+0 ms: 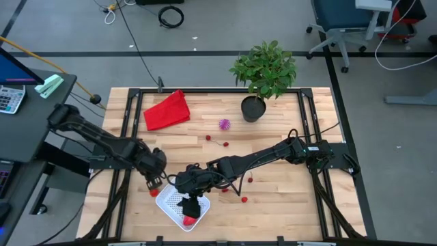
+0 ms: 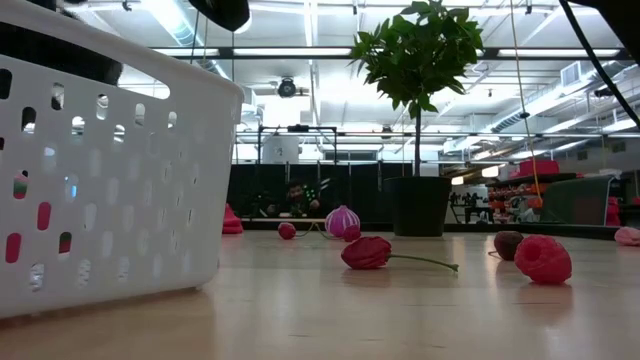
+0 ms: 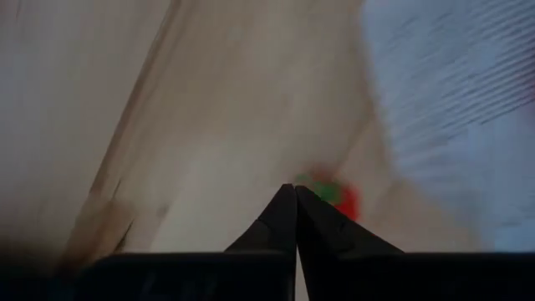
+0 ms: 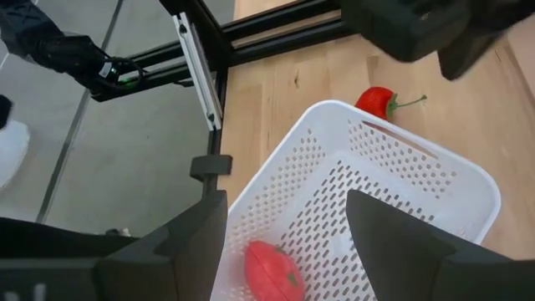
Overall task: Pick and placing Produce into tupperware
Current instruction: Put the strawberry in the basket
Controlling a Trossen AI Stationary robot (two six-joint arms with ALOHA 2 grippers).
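Note:
The left gripper's fingers are shut and empty above the red piece beside the tupperware, so the robot should open them and close them around its green stem [image 4: 408, 102].
The white tupperware [image 1: 179, 207] stands near the table's front edge and holds one red piece [image 4: 272, 272]. My right gripper [image 4: 284, 242] hangs open above it, a finger on either side of that piece, touching nothing. My left gripper [image 3: 295, 194] is shut with nothing between its fingers, just left of the container [image 1: 156, 181]. Below its tips a red piece with a green stem [image 4: 378, 102] lies on the table against the container's outer wall. More red pieces [image 1: 244, 199] and the spiky purple ball [image 1: 224, 124] lie loose on the wood.
A potted plant [image 1: 254, 108] stands at the far right and a red cloth [image 1: 166, 111] lies at the far left. In the low view the container's wall [image 2: 100, 170] fills the left side, with a stemmed cherry [image 2: 368, 252] and a raspberry-like piece [image 2: 543, 258] mid-table.

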